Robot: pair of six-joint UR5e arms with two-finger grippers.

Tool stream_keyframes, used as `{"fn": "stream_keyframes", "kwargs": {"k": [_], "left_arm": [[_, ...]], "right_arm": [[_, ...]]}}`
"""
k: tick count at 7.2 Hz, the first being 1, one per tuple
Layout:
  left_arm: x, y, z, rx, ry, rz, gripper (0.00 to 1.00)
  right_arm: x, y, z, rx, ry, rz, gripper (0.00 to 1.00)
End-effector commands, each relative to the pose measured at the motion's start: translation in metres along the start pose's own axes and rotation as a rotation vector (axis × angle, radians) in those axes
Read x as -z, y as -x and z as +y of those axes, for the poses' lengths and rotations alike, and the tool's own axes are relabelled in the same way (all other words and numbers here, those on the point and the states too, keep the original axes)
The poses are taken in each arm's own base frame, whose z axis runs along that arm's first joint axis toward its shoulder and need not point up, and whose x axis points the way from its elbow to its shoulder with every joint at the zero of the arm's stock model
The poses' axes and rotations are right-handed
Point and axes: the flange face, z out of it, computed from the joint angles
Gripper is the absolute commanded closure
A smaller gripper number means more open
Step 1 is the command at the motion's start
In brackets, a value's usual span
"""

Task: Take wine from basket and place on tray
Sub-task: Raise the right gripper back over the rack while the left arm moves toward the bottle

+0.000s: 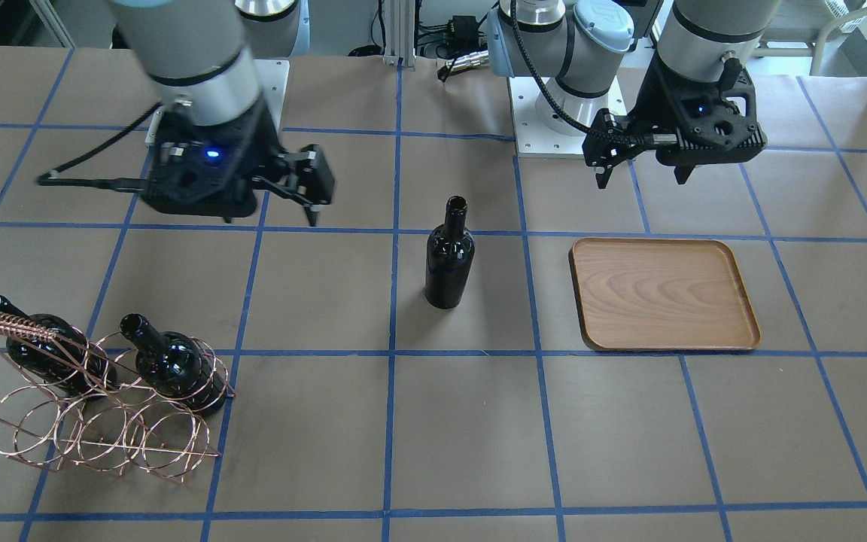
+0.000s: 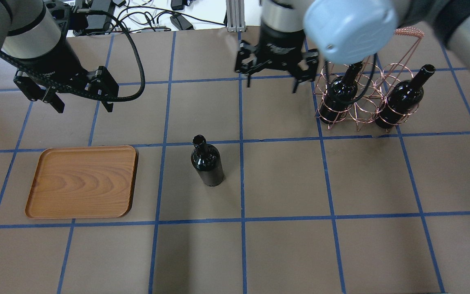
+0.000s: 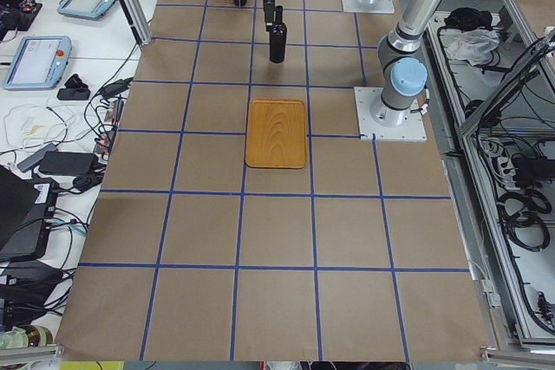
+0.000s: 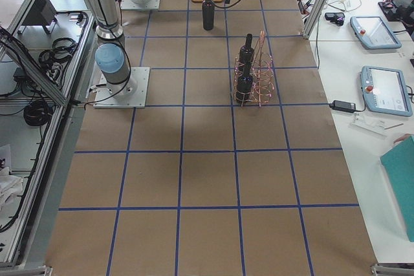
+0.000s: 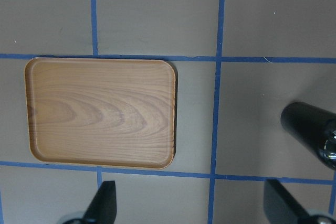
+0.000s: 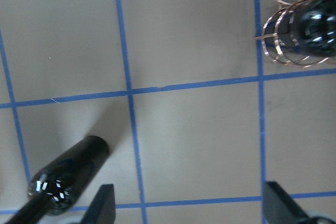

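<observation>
Next, I grip the neck (image 1: 455,217) of the upright wine bottle between tray and basket with my left gripper.
One wine bottle (image 2: 207,161) stands upright on the table between the tray and the basket, free of both grippers; it also shows in the front view (image 1: 449,256). Two more bottles (image 2: 339,92) (image 2: 402,98) sit in the copper wire basket (image 2: 363,110) at the right. The wooden tray (image 2: 82,181) lies bare at the left. My left gripper (image 2: 80,98) is open and empty, hovering beyond the tray. My right gripper (image 2: 273,81) is open and empty, in the air between the standing bottle and the basket. The left wrist view shows the tray (image 5: 102,111) and the bottle (image 5: 312,132).
The table is brown with blue tape grid lines. The right wrist view shows the standing bottle (image 6: 71,174) at lower left and the basket (image 6: 275,51) at upper right. Cables and the arm bases (image 1: 561,113) lie along the robot's edge.
</observation>
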Motion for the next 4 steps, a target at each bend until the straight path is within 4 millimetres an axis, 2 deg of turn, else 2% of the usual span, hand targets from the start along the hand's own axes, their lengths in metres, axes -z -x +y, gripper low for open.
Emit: {"fn": "stream_keyframes", "kwargs": {"k": [1, 2, 3, 4], "left_arm": [[0.0, 0.0, 0.0, 0.0, -0.003, 0.0, 0.0], [0.0, -0.001, 0.0, -0.002, -0.003, 0.0, 0.0], [0.001, -0.004, 0.0, -0.009, -0.007, 0.003, 0.0], [0.001, -0.005, -0.002, -0.006, -0.011, 0.009, 0.0]], "right_arm": [[0.043, -0.077, 0.016, 0.063, -0.014, 0.047, 0.0], [0.054, -0.075, 0.043, 0.063, -0.018, 0.05, 0.0], [0.048, -0.073, 0.057, 0.059, 0.003, 0.058, 0.0], [0.05, -0.073, 0.058, 0.062, -0.009, 0.081, 0.0]]}}
